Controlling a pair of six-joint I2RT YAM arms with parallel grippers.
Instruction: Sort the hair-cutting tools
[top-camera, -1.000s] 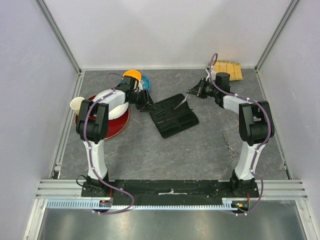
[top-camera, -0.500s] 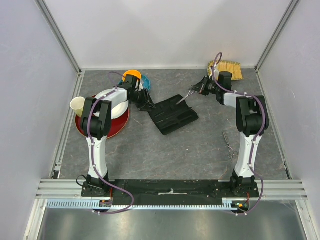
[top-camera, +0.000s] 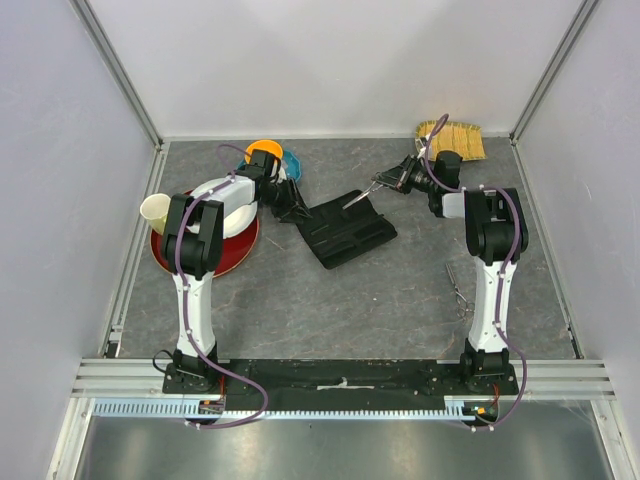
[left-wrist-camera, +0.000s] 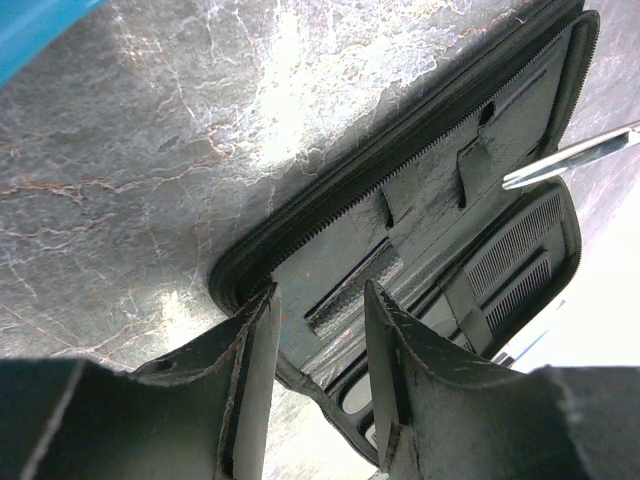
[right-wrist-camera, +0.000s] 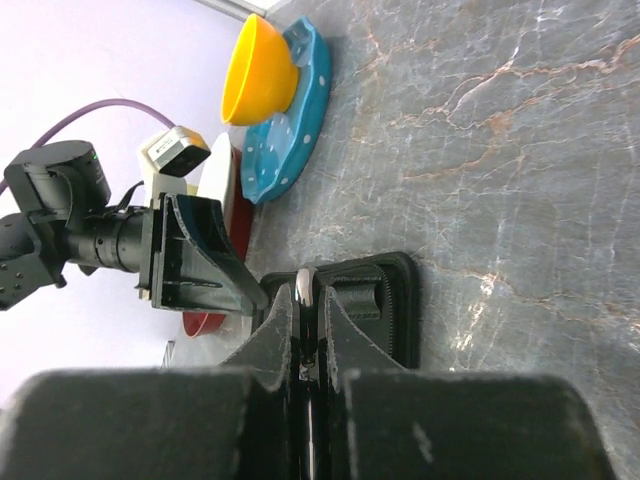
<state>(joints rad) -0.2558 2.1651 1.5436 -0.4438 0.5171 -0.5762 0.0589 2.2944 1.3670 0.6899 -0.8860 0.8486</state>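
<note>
Next, my right gripper puts the silver scissors down across the outer edge of the black zip case's far half (top-camera: 367, 204) (right-wrist-camera: 377, 328).
The black zip case (top-camera: 345, 228) lies open mid-table. My left gripper (top-camera: 293, 207) sits at its left corner; in the left wrist view the gripper (left-wrist-camera: 315, 330) is open, fingers either side of the case's zip edge (left-wrist-camera: 300, 250). Empty black loops lie in the case's far half. My right gripper (top-camera: 383, 183) is shut on a pair of silver scissors (top-camera: 358, 196), blades pointing over the case's far corner; the right wrist view shows their metal (right-wrist-camera: 305, 285) pinched between my fingers, and the left wrist view shows a blade (left-wrist-camera: 570, 155). A second pair of scissors (top-camera: 459, 290) lies on the table at the right.
A red plate (top-camera: 215, 255) with a white dish (top-camera: 232, 205), a cream cup (top-camera: 153, 208), an orange bowl (top-camera: 263, 150) and a blue plate (top-camera: 293, 165) crowd the back left. A straw-coloured mat (top-camera: 458, 138) lies at the back right. Walls enclose the table.
My right arm has folded back toward the far wall, drawing the held scissors slightly back and left over the case's far corner. My left gripper has stayed at the case's corner.
</note>
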